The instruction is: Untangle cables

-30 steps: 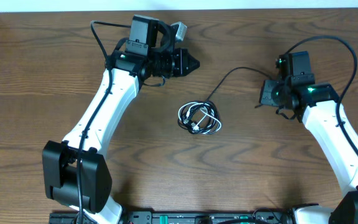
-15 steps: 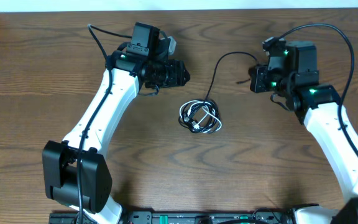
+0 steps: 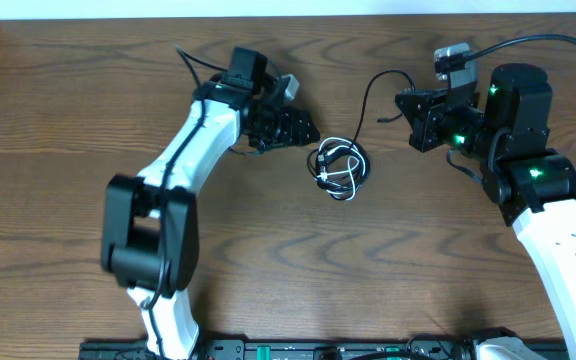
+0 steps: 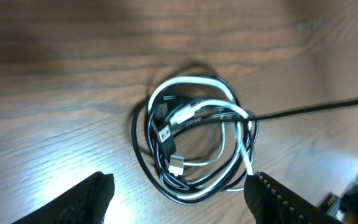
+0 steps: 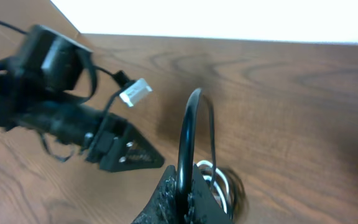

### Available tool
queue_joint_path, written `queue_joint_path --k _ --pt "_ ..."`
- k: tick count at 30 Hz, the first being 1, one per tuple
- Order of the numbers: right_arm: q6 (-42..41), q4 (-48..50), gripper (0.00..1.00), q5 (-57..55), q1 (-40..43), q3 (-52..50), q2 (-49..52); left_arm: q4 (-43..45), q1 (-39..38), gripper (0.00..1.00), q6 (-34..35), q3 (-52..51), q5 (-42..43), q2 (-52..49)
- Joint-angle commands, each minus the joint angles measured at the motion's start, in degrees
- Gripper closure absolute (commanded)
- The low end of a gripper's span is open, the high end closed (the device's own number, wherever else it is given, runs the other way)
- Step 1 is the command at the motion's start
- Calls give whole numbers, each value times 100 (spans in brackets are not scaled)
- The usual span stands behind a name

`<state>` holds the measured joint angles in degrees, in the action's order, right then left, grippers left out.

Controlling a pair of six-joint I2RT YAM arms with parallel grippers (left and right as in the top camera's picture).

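The outermost black loop point(image 3: 310, 166) point(image 4: 137, 153) of the coil, on the side facing my left gripper and beside the small plugs, will be gripped by that gripper.
The cables lie as one small coil point(image 3: 340, 166) of black and white cord on the wooden table, with small plugs showing inside the loops. In the left wrist view the coil point(image 4: 194, 143) sits just ahead of my left gripper point(image 4: 179, 186), which is open with a finger on either side of the coil's near edge and grips nothing. From overhead, the left gripper point(image 3: 311, 130) is just left of the coil. My right gripper point(image 3: 408, 118) is shut on the black cable point(image 5: 188, 130), which arcs up and back down to the coil point(image 5: 219, 183).
The brown wooden table point(image 3: 68, 120) runs to a white wall along its far edge. The left arm's own black wire runs along it, and a silver camera is mounted at its wrist. Both arm bases stand at the near edge.
My left gripper has opened and moved right, up to the coil. My right gripper, still shut, has pulled the black cable back and up, dragging the coil slightly right and farther away.
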<state>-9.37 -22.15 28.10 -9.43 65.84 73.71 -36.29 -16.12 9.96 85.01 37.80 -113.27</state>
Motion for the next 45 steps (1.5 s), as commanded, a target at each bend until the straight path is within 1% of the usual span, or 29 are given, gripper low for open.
queue_joint_path --k 1,4,10,11,12,13,14,20,23,25,26,28,30,32,34,38,40,45 --pt "90 -164 99 101 42 92 -22 114 31 28 -337 48 855 -476" --pt "90 -258 99 98 42 90 -22 151 31 29 -376 48 1128 -750" --pt "136 -407 99 31 46 90 -20 101 31 41 -372 48 1102 -986" --pt "136 -424 99 28 46 90 -20 98 31 44 -372 48 1097 -986" --pt "133 -448 99 -20 46 90 -20 79 31 51 -369 48 1097 -986" --pt "133 -466 99 -52 46 90 -20 37 31 55 -332 48 1056 -986" --pt "133 -472 99 -79 46 90 -20 -33 28 58 -271 48 977 -986" --pt "133 -494 99 -103 46 90 -9 -490 -127 59 -168 48 271 -986" --pt "133 -492 99 -122 46 90 31 -503 -267 59 101 48 -96 -986" --pt "131 -509 99 -120 46 90 70 -457 -339 62 282 48 -391 -986" --pt "131 -511 99 -120 46 90 94 -433 -365 65 358 48 -518 -986" --pt "131 -531 99 -120 46 90 140 -337 -387 67 435 48 -636 -986" --pt "133 -549 99 -122 46 90 181 -221 -389 72 435 48 -636 -986" --pt "133 -575 99 -122 46 90 232 -116 -389 79 435 48 -638 -986" --pt "133 -608 99 -122 46 90 289 -44 -389 92 435 50 -636 -984" --pt "131 -706 99 -201 44 90 498 17 -389 92 413 98 -636 -837" --pt "129 -765 99 -210 44 87 627 17 -391 93 260 162 -634 -682" --pt "129 -782 99 -208 44 87 1043 155 -391 93 9 201 -634 48"
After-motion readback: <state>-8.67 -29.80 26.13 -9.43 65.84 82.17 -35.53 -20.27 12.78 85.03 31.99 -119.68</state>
